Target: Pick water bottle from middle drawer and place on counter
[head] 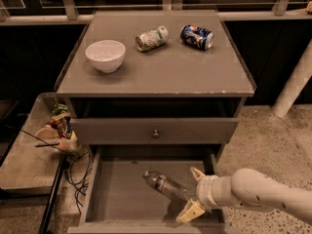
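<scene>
My gripper needs to close on the lower half [179, 190] of the water bottle in the open drawer, so the cap end of the bottle stays free.
The water bottle [165, 185] lies on its side on the floor of the open middle drawer [122, 199], cap end toward the back left. My gripper [193, 194] reaches in from the right, open, with one finger behind and one in front of the bottle's right end. The bottle rests on the drawer floor. The counter [165, 67] is the cabinet top above.
On the counter stand a white bowl [105, 55] at the left and two cans lying on their sides, a green-white one [151, 38] and a blue one [196, 36]. A closed drawer front with a knob [155, 133] sits above the open drawer. A cluttered low shelf [34, 150] is at left.
</scene>
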### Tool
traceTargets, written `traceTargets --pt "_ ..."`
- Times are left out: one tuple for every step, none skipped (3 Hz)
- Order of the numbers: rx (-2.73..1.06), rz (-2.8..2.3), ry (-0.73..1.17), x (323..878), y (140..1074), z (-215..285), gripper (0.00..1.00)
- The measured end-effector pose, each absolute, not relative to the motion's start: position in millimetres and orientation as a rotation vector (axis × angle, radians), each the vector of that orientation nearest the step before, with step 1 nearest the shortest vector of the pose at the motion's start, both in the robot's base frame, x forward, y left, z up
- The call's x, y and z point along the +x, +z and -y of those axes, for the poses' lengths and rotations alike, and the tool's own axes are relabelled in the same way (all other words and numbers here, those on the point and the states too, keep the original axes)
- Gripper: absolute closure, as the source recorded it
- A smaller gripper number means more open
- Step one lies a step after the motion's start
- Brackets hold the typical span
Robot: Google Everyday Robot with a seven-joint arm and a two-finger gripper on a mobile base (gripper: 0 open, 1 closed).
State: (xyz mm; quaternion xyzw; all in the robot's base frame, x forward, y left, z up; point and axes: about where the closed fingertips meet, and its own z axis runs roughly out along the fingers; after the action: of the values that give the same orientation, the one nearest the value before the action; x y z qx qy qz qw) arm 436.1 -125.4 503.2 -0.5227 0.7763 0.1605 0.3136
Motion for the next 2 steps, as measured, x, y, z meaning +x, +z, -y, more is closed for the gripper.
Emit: traceTargets --pt "-1.327 -2.081 0.441 458.2 478.7 110.8 0.00" --pt "-1.327 -2.081 0.441 458.2 478.7 110.8 0.00"
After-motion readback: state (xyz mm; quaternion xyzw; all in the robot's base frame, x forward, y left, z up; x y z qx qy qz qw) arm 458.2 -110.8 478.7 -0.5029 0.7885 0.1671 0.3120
